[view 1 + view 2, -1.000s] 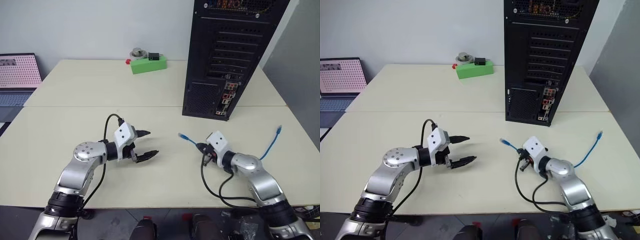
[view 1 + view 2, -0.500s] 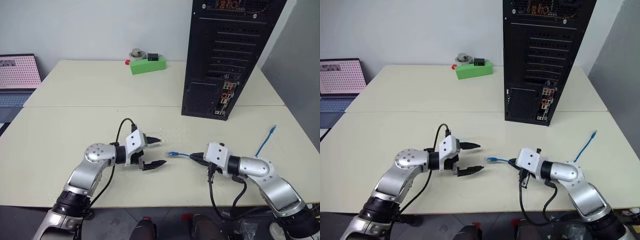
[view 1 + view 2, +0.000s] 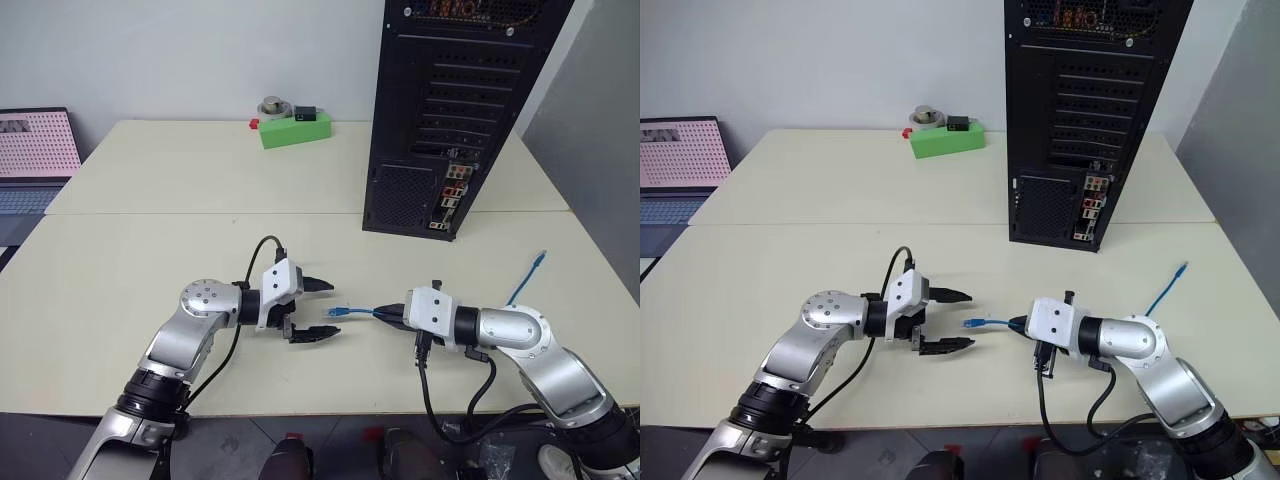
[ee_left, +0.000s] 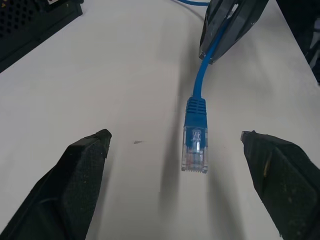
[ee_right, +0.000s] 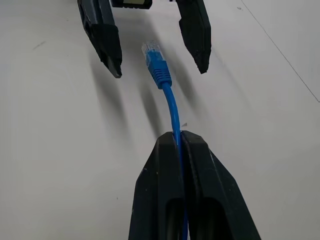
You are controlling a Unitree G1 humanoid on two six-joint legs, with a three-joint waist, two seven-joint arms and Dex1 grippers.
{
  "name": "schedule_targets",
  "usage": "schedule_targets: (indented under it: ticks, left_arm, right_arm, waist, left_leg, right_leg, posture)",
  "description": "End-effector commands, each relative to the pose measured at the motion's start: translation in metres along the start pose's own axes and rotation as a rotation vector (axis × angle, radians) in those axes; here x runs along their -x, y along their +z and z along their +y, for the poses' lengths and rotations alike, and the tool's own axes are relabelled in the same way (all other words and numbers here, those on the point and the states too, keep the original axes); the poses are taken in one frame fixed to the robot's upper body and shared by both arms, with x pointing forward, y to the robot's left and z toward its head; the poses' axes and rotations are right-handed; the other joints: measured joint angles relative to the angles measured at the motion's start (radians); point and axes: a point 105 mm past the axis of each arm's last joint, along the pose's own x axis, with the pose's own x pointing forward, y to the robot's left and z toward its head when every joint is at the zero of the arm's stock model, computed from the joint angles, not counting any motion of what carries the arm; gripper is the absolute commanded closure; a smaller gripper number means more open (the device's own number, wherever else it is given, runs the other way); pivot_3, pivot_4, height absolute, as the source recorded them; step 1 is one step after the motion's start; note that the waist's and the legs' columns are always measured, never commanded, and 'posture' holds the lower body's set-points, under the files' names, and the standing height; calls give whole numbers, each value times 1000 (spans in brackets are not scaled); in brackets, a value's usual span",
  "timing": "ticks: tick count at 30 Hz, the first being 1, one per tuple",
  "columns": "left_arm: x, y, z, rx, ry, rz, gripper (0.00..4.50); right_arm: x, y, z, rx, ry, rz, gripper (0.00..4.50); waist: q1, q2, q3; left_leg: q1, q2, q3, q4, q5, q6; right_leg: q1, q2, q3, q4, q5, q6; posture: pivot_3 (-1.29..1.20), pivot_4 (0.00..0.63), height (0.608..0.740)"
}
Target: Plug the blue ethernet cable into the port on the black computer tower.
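My left gripper needs to hold the end of the plug while my right gripper takes the plug's base (image 3: 345, 311), because my right gripper pinches the cable too far behind its plug.
The blue ethernet cable (image 3: 360, 311) is pinched a short way behind its plug (image 4: 195, 150) by my right gripper (image 5: 179, 137), which is shut on it. That plug sticks out level to the left above the table. It lies between the spread fingers of my left gripper (image 3: 335, 311), which is open and does not touch it. The cable's other end (image 3: 541, 257) lies on the table at the right. The black computer tower (image 3: 450, 110) stands at the back right, rear panel toward me, with its ports (image 3: 455, 192) low on the panel.
A green block (image 3: 296, 128) carrying small parts sits at the table's back. A laptop (image 3: 35, 150) stands beyond the left edge. Black robot wires hang off the table's front edge under my right arm.
My left gripper has moved right, so its fingers now flank the plug. My right gripper rolled and swung the plug leftward toward it; the cable's far end shifted a little.
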Motion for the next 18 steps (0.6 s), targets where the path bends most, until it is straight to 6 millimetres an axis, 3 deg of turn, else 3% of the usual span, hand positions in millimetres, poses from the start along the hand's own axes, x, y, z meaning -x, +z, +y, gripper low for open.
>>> schedule_targets:
  ticks: [1,14,18]
  left_arm:
    - [-2,9,4,-33,4,-27,1115]
    - [-4,3,1,-39,-7,-15,3995]
    - [-4,0,3,-72,5,-2,4193]
  right_arm:
    - [5,16,-5,62,-11,-29,4500]
    - [7,18,-6,67,-6,-21,4500]
    - [8,16,-5,79,6,-8,4500]
  waist:
    - [0,0,0]
    - [0,0,0]
    - [0,0,0]
  left_leg:
    - [0,0,0,0,0,0]
    - [0,0,0,0,0,0]
    - [0,0,0,0,0,0]
  right_leg:
    - [0,0,0,0,0,0]
    - [0,0,0,0,0,0]
    - [0,0,0,0,0,0]
  posture:
    - [0,150,740]
    - [0,150,740]
    - [0,150,740]
